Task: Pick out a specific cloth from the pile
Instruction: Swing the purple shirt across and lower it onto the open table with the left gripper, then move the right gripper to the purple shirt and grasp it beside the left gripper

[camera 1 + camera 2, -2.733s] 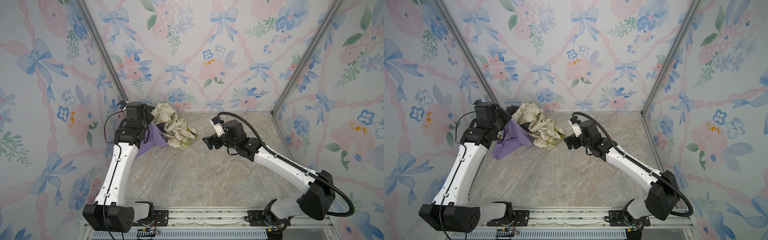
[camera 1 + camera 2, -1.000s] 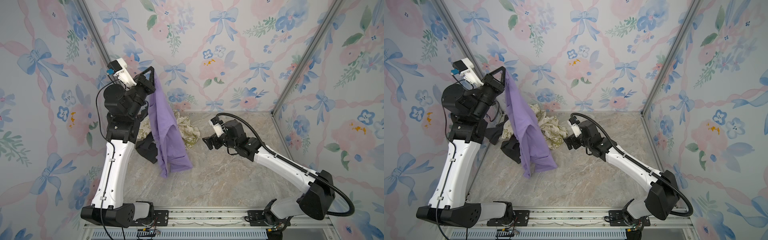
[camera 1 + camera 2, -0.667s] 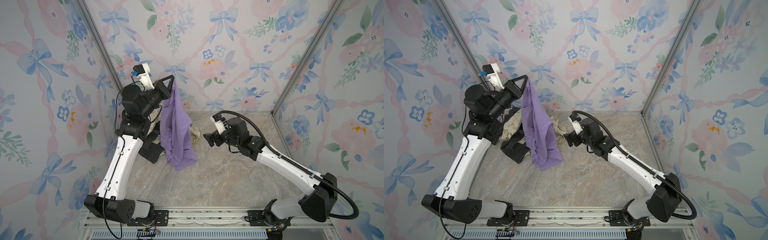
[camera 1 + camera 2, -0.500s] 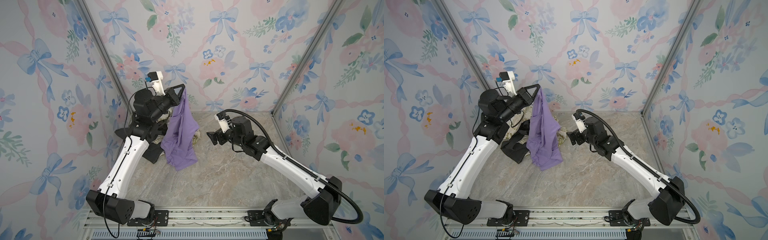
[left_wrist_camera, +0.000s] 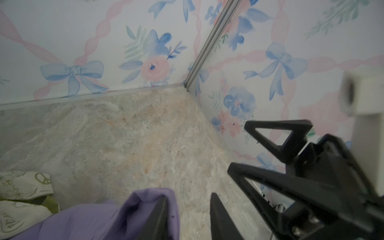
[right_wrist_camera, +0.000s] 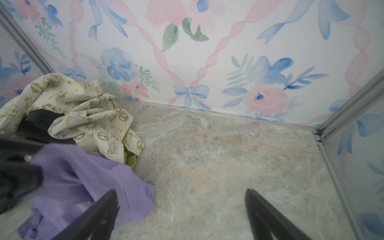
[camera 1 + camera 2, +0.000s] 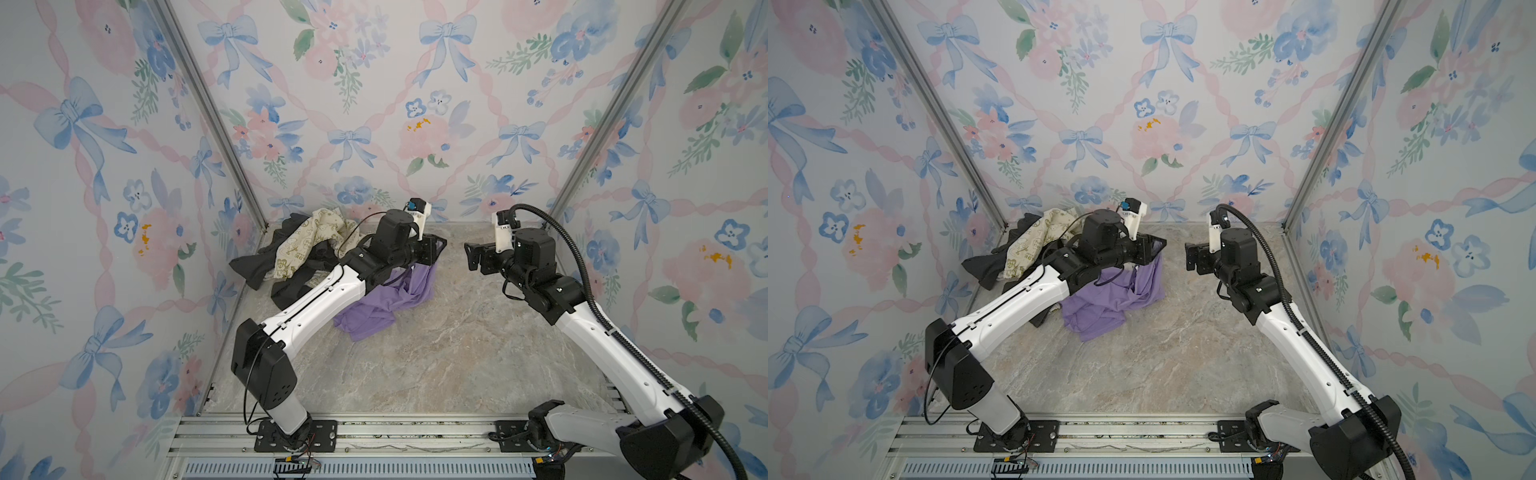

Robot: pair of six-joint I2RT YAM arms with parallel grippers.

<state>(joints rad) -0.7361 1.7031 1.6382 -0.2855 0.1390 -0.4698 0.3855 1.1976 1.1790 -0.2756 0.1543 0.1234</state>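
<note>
I can see the lilac-purple cloth's fold hanging loosely over my left gripper's open finger, so I will grip the cloth nearer the pile (image 7: 372, 304) with my left gripper for my right gripper.
The lilac-purple cloth (image 7: 386, 299) lies crumpled partly on the marble table, to the right of the pile, in both top views (image 7: 1113, 295). My left gripper (image 7: 436, 249) hovers well above the table, at the cloth's right end. In the left wrist view the left gripper (image 5: 189, 197) is open, and a fold of the cloth (image 5: 149, 199) still drapes over one finger. The pile sits in the back left corner: a cream printed cloth (image 7: 307, 245) over a dark one (image 7: 253, 266). My right gripper (image 7: 473, 257) faces the left one, wide open and empty (image 6: 180, 214).
Flowered walls close in the table on three sides, with metal posts (image 7: 208, 112) in the back corners. Bare marble (image 7: 415, 365) stretches from the cloth to the front rail (image 7: 374, 432). The cream cloth's edge (image 6: 108, 133) lies next to the purple one.
The left arm has come down and rightward from holding the cloth high. The cloth now lies partly heaped on the table, and the left jaws have parted. The right gripper has drawn back slightly rightward.
</note>
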